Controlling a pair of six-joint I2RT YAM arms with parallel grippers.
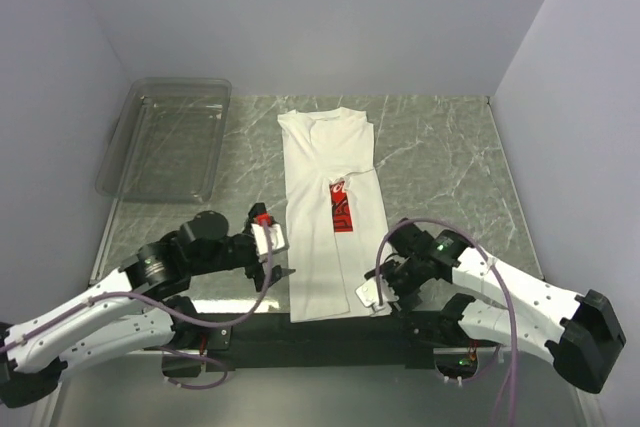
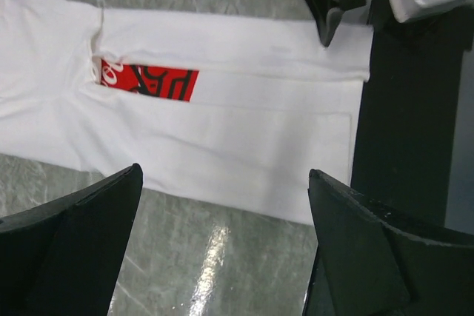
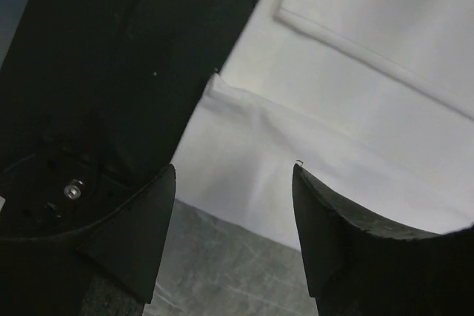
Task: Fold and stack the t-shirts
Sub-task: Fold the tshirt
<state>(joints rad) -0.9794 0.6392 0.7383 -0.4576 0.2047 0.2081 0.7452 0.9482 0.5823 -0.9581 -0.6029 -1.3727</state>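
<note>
The white t-shirt's near hem [image 1: 319, 318] [image 2: 348, 162] should be gripped next by my left gripper, which will go there and close between the centre seam and the corner beside the gripper.
A white t-shirt [image 1: 330, 207] lies on the marble table, both sides folded in to a long narrow strip, collar at the far end. A sliver of its red print [image 1: 342, 209] shows at the centre seam. My left gripper [image 1: 284, 269] is open and empty just left of the shirt's lower edge; in the left wrist view the shirt [image 2: 222, 131] lies beyond my open fingers [image 2: 89, 234]. My right gripper [image 1: 372, 294] is open and empty at the shirt's lower right corner, which shows in the right wrist view [image 3: 311, 153].
A clear plastic bin [image 1: 165, 137] stands at the far left of the table. A black strip [image 1: 330, 332] runs along the table's near edge under the shirt's hem. Grey walls close in the left, back and right sides.
</note>
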